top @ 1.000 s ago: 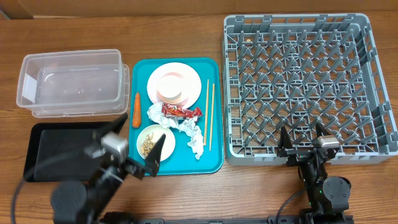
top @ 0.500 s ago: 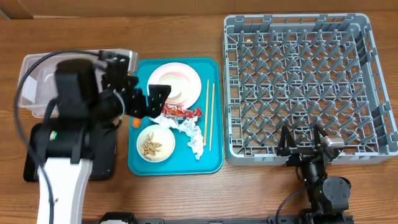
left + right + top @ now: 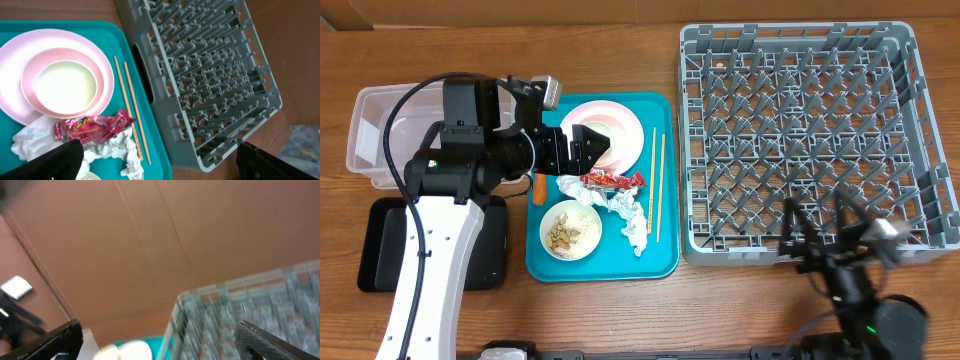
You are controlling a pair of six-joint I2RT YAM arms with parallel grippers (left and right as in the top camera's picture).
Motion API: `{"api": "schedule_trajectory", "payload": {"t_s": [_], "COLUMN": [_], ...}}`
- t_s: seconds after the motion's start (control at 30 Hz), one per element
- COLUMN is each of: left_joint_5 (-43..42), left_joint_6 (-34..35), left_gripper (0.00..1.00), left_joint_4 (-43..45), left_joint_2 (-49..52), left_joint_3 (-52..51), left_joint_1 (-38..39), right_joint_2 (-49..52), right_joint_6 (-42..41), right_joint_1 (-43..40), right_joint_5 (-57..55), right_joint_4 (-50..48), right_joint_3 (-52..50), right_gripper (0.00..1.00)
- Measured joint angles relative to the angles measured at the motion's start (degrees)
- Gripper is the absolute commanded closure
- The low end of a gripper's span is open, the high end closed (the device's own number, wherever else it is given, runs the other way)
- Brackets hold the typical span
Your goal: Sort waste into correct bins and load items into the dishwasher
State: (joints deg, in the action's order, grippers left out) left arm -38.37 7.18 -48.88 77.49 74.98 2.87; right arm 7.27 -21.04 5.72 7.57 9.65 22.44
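My left gripper will grip the white cup's rim point(image 3: 612, 156) point(image 3: 91, 103) on the side toward the red wrapper and the chopsticks.
My left gripper point(image 3: 592, 148) hangs open over the left edge of the pink-white plate point(image 3: 615, 128), holding nothing. In the left wrist view a white cup point(image 3: 65, 85) sits in a pink bowl on that plate point(image 3: 12, 107). Below it lie the red wrapper point(image 3: 92, 127) and crumpled tissues point(image 3: 120, 147), and to its right the chopsticks point(image 3: 131, 110). A carrot point(image 3: 537, 192) peeks out under the arm. A second bowl point(image 3: 570, 230) holds nut scraps. My right gripper point(image 3: 820, 225) is open and blurred at the front edge of the grey dish rack point(image 3: 810, 130), empty. The clear tub point(image 3: 370, 135) and black tray point(image 3: 380, 255) lie at the left.
The teal serving tray point(image 3: 660, 262) carries the dishes and waste and lies close against the rack's left wall. My left arm covers part of the tub and the black tray. A cardboard wall point(image 3: 150, 240) stands behind the table.
My left arm swung from the table's front left up and right to the plate. My right gripper has shifted right at the rack's front edge and is blurred by motion.
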Motion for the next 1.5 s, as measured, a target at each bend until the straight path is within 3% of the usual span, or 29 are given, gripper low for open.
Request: {"api": "schedule_trajectory", "payload": {"t_s": [0.13, 0.37, 0.4, 0.53, 0.97, 1.17, 1.5], "left_joint_5": [0.0, 0.2, 0.6, 5.0, 12.7, 17.9, 26.9], "left_joint_6": [0.1, 0.2, 0.2, 0.5, 1.5, 1.7, 1.9], "left_gripper": [0.0, 0.0, 0.03, 0.46, 0.49, 0.54, 0.53], "left_joint_4": [2.7, 3.2, 3.0, 2.1, 5.6, 8.7, 13.4], "left_joint_2": [0.0, 0.0, 0.0, 0.0, 6.7, 12.3, 18.2], "left_joint_3": [0.0, 0.1, 0.1, 0.1, -0.5, -0.5, -0.6], "left_joint_1": [0.0, 0.0, 0.0, 0.0, 3.1, 7.6, 13.8], "right_joint_2": [11.6, 42.4, 46.6, 58.1, 71.8, 73.8, 74.1], "right_joint_6": [0.0, 0.7, 0.8, 1.0, 5.3, 7.8, 8.6], "right_joint_1": [0.0, 0.0, 0.0, 0.0, 0.0, 0.0, 0.0], "right_joint_5": [1.5, 3.5, 3.6, 4.4, 5.4, 4.5, 2.5], "right_joint_4": [5.0, 31.7, 34.1, 41.5, 53.0, 55.4, 55.7], "right_joint_3": [15.3, 48.2, 52.5, 63.7, 66.0, 66.0, 66.0], "right_gripper": [0.0, 0.0, 0.0, 0.0, 0.0, 0.0, 0.0]}}
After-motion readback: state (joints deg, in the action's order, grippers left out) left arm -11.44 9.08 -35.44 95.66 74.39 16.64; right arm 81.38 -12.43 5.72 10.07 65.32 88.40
